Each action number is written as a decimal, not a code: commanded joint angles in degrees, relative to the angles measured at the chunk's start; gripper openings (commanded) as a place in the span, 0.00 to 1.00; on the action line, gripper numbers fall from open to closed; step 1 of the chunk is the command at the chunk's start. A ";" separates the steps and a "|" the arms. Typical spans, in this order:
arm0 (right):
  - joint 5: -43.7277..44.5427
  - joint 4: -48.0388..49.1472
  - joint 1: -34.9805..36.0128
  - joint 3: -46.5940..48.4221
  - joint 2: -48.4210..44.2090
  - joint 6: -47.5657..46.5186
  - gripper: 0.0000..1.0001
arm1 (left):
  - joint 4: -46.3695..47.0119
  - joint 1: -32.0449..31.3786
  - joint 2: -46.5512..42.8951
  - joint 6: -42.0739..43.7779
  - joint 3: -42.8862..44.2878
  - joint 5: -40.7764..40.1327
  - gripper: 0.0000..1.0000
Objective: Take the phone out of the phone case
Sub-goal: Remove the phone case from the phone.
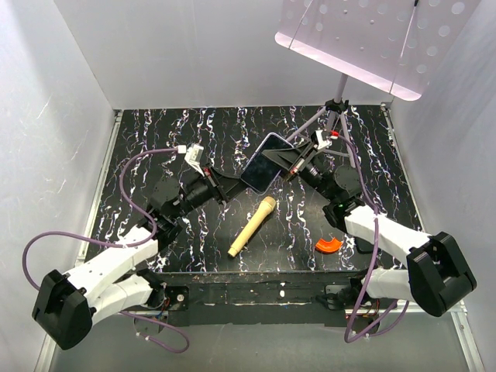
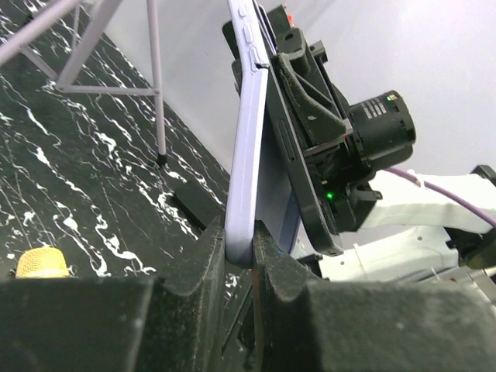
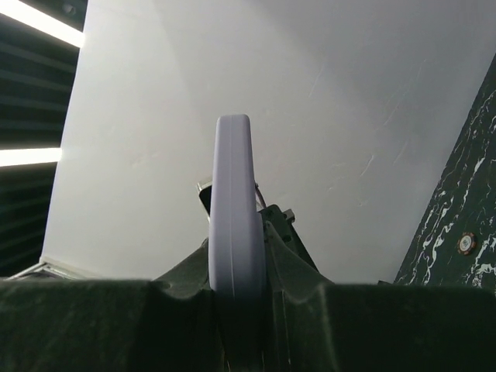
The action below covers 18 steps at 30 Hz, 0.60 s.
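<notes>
I can see both grippers pinching the lavender phone case's edge, so next I take the phone's lower end (image 1: 256, 184) with my left gripper while my right gripper peels the case away.
The phone (image 1: 262, 164), its glossy dark screen facing up, sits in the lavender phone case (image 1: 270, 139), held tilted above the middle of the table. My left gripper (image 1: 242, 184) is shut on its lower left end. My right gripper (image 1: 288, 164) is shut on its right side. In the left wrist view the case (image 2: 248, 155) shows edge-on, its bottom end pinched by my left gripper (image 2: 240, 248), with the right gripper behind it. In the right wrist view the case edge (image 3: 235, 217) rises from my right gripper (image 3: 236, 288).
A wooden-handled microphone (image 1: 252, 226) lies on the marbled black table (image 1: 170, 139) below the phone; its gold head shows in the left wrist view (image 2: 39, 262). An orange curved piece (image 1: 328, 246) lies at the front right. A tripod (image 1: 335, 116) with a perforated panel (image 1: 372, 35) stands at the back right.
</notes>
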 commanded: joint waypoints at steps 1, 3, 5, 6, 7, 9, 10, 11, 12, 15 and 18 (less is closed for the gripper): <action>-12.81 22.42 0.40 3.27 -5.30 8.65 0.01 | -20.74 1.31 1.88 3.19 0.87 6.53 0.24; -15.09 16.89 -2.14 2.30 -7.06 7.33 0.01 | -22.76 1.31 -1.10 4.59 0.34 9.09 0.39; -17.29 15.90 -4.86 1.33 -7.76 7.06 0.01 | -25.83 1.40 -5.14 6.62 -0.54 10.24 0.50; -18.60 15.98 -6.18 0.98 -7.85 7.32 0.01 | -27.32 1.49 -7.42 7.76 -1.06 11.02 0.55; -19.75 16.07 -7.50 0.71 -7.85 7.49 0.01 | -28.47 1.66 -9.27 8.55 -1.16 11.99 0.59; -22.21 16.33 -9.62 0.54 -7.68 7.76 0.01 | -30.06 2.19 -12.97 9.43 -0.46 14.71 0.72; -23.00 16.34 -10.32 0.45 -7.77 7.41 0.01 | -32.67 2.45 -14.11 9.79 0.24 16.38 0.86; -23.70 15.99 -10.85 0.27 -7.85 6.63 0.01 | -33.66 2.63 -15.17 9.79 1.29 18.05 0.89; -24.23 15.03 -11.29 0.27 -8.03 5.83 0.01 | -34.27 2.63 -15.61 9.44 2.61 20.67 0.89; -25.29 10.90 -11.82 0.27 -9.08 1.71 0.01 | -27.64 2.63 -15.45 2.17 4.81 27.54 0.87; -25.12 3.88 -11.82 0.97 -10.57 -3.21 0.01 | -10.63 2.54 -12.38 -12.84 4.82 31.59 0.82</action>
